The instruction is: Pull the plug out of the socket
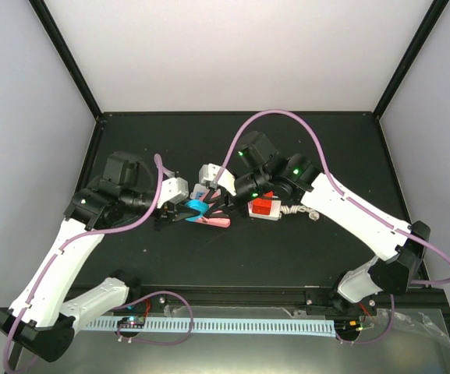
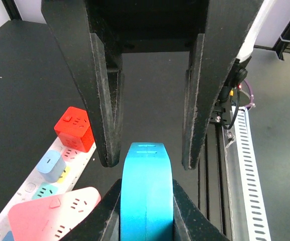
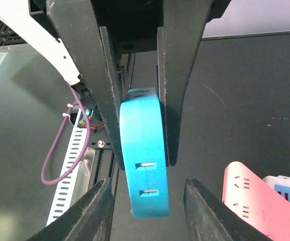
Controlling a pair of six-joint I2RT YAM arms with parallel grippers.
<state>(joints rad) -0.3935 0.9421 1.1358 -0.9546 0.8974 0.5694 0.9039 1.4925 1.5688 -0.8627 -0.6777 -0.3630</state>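
The blue plug's smooth side faces my left gripper. My right gripper should hold the blue plug while my left gripper takes it again from a slotted side (image 2: 147, 148).
The socket, a white power strip (image 2: 30, 187) with pastel faces, lies at lower left in the left wrist view. It is mostly hidden under the arms in the top view (image 1: 276, 216). A blue plug (image 3: 143, 150) is clamped between my left gripper (image 3: 145, 161) fingers. It is held in the air beside the strip and also shows in the left wrist view (image 2: 147, 196) and the top view (image 1: 196, 208). My right gripper (image 2: 150, 163) is open, its fingers either side of the blue plug's end without touching it. In the top view the left gripper (image 1: 175, 214) and the right gripper (image 1: 211, 207) face each other.
A red cube adapter (image 2: 75, 128), a small light-blue plug (image 2: 51, 166) and a pink plug (image 2: 54, 217) sit on the strip. The pink plug also shows in the right wrist view (image 3: 250, 201). The strip's twisted white cord (image 1: 302, 212) lies to the right. A slotted rail (image 1: 232, 326) runs along the near edge.
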